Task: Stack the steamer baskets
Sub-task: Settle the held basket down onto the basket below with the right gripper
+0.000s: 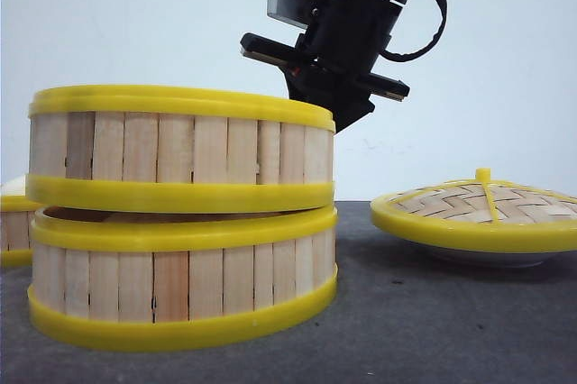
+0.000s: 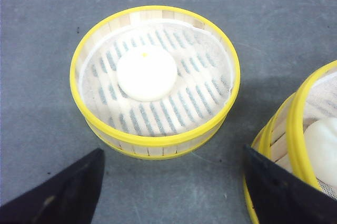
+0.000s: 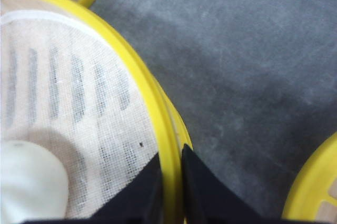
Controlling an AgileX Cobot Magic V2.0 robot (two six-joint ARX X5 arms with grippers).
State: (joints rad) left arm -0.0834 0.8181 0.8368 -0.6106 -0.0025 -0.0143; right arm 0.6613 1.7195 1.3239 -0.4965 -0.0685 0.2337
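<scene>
The robot's right gripper should release the upper basket, still askew on the lower one, flat on the yellow top rim of the lower basket (image 1: 183, 229).
Two steamer baskets are stacked at front left. The upper basket (image 1: 180, 150) lies slightly askew on the lower basket (image 1: 180, 285). My right gripper (image 1: 338, 106) is shut on the upper basket's yellow rim (image 3: 167, 145), one finger inside and one outside. A white bun (image 3: 29, 182) lies on the cloth inside it. The third basket (image 2: 152, 77), with a bun (image 2: 146, 72) on its cloth, stands alone on the table, only its edge (image 1: 11, 222) showing in the front view. My left gripper (image 2: 174, 150) hangs open over the table just short of it, holding nothing.
A domed woven lid (image 1: 478, 213) with a yellow rim rests on the grey table (image 1: 433, 312) at the right; its rim (image 3: 316, 187) shows near my right gripper. The stack (image 2: 308, 145) stands close beside my left gripper's one finger (image 2: 274, 187).
</scene>
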